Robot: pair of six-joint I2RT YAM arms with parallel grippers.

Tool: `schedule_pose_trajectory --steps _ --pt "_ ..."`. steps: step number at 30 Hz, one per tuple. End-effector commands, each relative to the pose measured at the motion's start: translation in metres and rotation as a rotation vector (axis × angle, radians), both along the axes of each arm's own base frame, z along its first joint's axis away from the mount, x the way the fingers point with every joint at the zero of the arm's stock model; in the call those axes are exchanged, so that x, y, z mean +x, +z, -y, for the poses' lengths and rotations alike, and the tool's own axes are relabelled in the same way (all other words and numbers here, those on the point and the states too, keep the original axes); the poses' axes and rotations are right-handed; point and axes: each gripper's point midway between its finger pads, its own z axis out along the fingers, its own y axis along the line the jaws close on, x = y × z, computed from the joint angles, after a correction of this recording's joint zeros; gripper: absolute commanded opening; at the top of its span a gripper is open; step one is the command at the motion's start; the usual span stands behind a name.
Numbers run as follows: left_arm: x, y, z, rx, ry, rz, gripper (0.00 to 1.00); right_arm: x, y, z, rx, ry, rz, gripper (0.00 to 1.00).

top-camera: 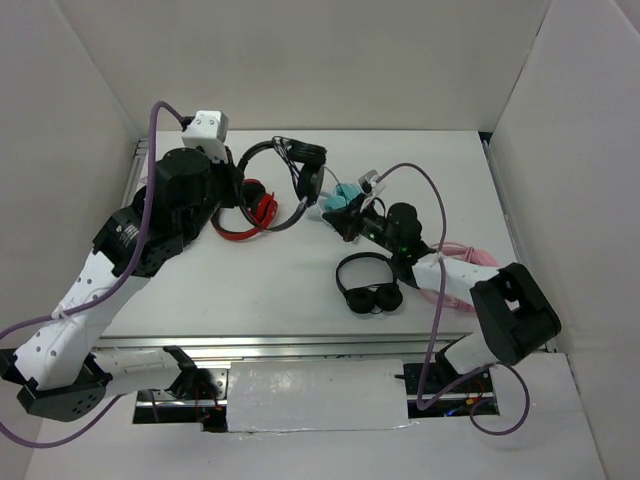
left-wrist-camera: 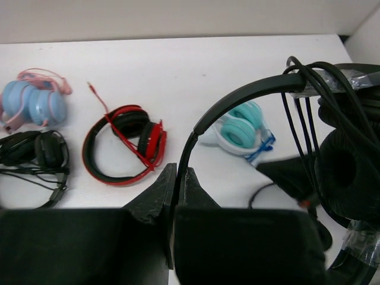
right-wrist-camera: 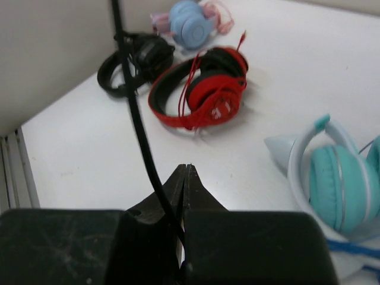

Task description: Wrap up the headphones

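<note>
The robot's left gripper will release the headphones on the table (top-camera: 292,271) between the red headphones and the padded black pair.
The headphones (top-camera: 259,148) are a black pair with a slim headband, lifted off the table at the back centre. My left gripper (top-camera: 238,183) is shut on the headband (left-wrist-camera: 237,98), which rises from between the jaws (left-wrist-camera: 178,173) towards the earcup (left-wrist-camera: 347,172). Loops of thin black cable (left-wrist-camera: 304,113) lie round the headband next to that earcup. My right gripper (top-camera: 340,218) is shut on a strand of the cable (right-wrist-camera: 138,124), which runs taut up and left from between the closed jaws (right-wrist-camera: 186,170).
Red headphones (top-camera: 252,210) lie under the held pair and a teal cat-ear pair (top-camera: 345,195) lies beneath my right gripper. A padded black pair (top-camera: 368,285) and a pink pair (top-camera: 465,265) lie near my right arm. A blue-pink pair (left-wrist-camera: 32,104) and a black headset (left-wrist-camera: 32,151) lie further off.
</note>
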Motion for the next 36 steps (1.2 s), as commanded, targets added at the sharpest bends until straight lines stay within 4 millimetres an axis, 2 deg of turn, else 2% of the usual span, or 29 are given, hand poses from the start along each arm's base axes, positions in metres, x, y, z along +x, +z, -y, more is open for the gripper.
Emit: schedule_pose_trajectory --steps 1,2,4,5,7,10,12,14,15,17,18,19,20,22,23,24,25,26,27,29,30,32,33,34,36 --pt "0.019 0.026 -0.015 -0.104 0.115 0.069 0.00 -0.022 -0.026 0.005 -0.133 0.032 -0.015 0.00" --pt "0.032 0.016 -0.018 -0.084 0.150 0.038 0.00 -0.028 -0.028 0.003 -0.148 0.031 -0.011 0.00" --pt "0.045 0.009 -0.021 -0.098 0.183 0.011 0.00 -0.040 -0.028 0.007 -0.183 0.021 -0.015 0.00" --pt "0.060 -0.002 -0.031 -0.096 0.224 -0.018 0.00 -0.042 -0.030 0.007 -0.204 0.000 -0.028 0.00" --pt "0.073 -0.012 -0.030 -0.133 0.210 -0.047 0.00 -0.052 -0.037 0.006 -0.266 0.019 -0.083 0.00" --pt "0.098 -0.036 -0.048 -0.113 0.269 -0.089 0.00 -0.070 -0.037 0.006 -0.292 0.012 -0.089 0.00" --pt "0.104 -0.059 -0.053 -0.070 0.274 -0.120 0.00 -0.078 -0.023 0.011 -0.309 -0.009 -0.050 0.00" --pt "0.107 -0.068 -0.058 -0.045 0.287 -0.103 0.00 -0.081 -0.006 0.015 -0.337 -0.014 -0.009 0.00" --pt "0.104 -0.087 -0.059 -0.029 0.280 -0.131 0.00 -0.081 0.002 0.016 -0.353 -0.008 0.019 0.00" --pt "0.104 -0.097 -0.059 -0.036 0.288 -0.128 0.00 -0.089 0.019 0.009 -0.405 0.074 0.062 0.00" --pt "0.100 -0.114 -0.061 -0.020 0.301 -0.154 0.00 -0.093 0.022 0.005 -0.423 0.113 0.060 0.00" --pt "0.100 -0.120 -0.059 -0.017 0.296 -0.156 0.00 -0.097 0.026 0.000 -0.462 0.171 0.029 0.00" --pt "0.097 -0.139 -0.059 0.002 0.290 -0.185 0.00 -0.109 0.029 -0.010 -0.481 0.267 0.036 0.00" --pt "0.094 -0.149 -0.053 0.021 0.265 -0.181 0.00 -0.118 0.030 -0.022 -0.527 0.383 0.002 0.00" --pt "0.090 -0.163 -0.052 0.036 0.258 -0.200 0.00 -0.121 0.030 -0.027 -0.543 0.431 0.018 0.00" --pt "0.087 -0.167 -0.048 0.044 0.249 -0.200 0.00 -0.127 0.023 -0.036 -0.552 0.504 0.004 0.00" --pt "0.085 -0.172 -0.045 0.064 0.229 -0.197 0.00 -0.127 0.029 -0.039 -0.567 0.530 0.008 0.00" --pt "0.080 -0.188 -0.044 0.083 0.222 -0.219 0.00 -0.126 0.029 -0.041 -0.589 0.552 0.020 0.00" --pt "0.076 -0.192 -0.043 0.097 0.227 -0.219 0.00 -0.122 0.033 -0.050 -0.602 0.597 0.033 0.00" --pt "0.066 -0.214 -0.041 0.145 0.216 -0.251 0.00 -0.122 0.019 -0.047 -0.682 0.636 -0.022 0.00" --pt "0.064 -0.218 -0.040 0.159 0.210 -0.244 0.00 -0.111 0.016 -0.055 -0.707 0.639 -0.037 0.00" --pt "0.055 -0.234 -0.042 0.190 0.204 -0.254 0.00 -0.107 0.001 -0.054 -0.754 0.636 -0.121 0.00" --pt "0.053 -0.236 -0.040 0.189 0.197 -0.248 0.00 -0.096 -0.007 -0.061 -0.759 0.622 -0.163 0.00" --pt "0.048 -0.247 -0.041 0.198 0.185 -0.265 0.00 -0.092 -0.011 -0.064 -0.747 0.584 -0.244 0.00" --pt "0.045 -0.252 -0.036 0.174 0.161 -0.256 0.00 -0.083 -0.020 -0.079 -0.721 0.584 -0.340 0.00"
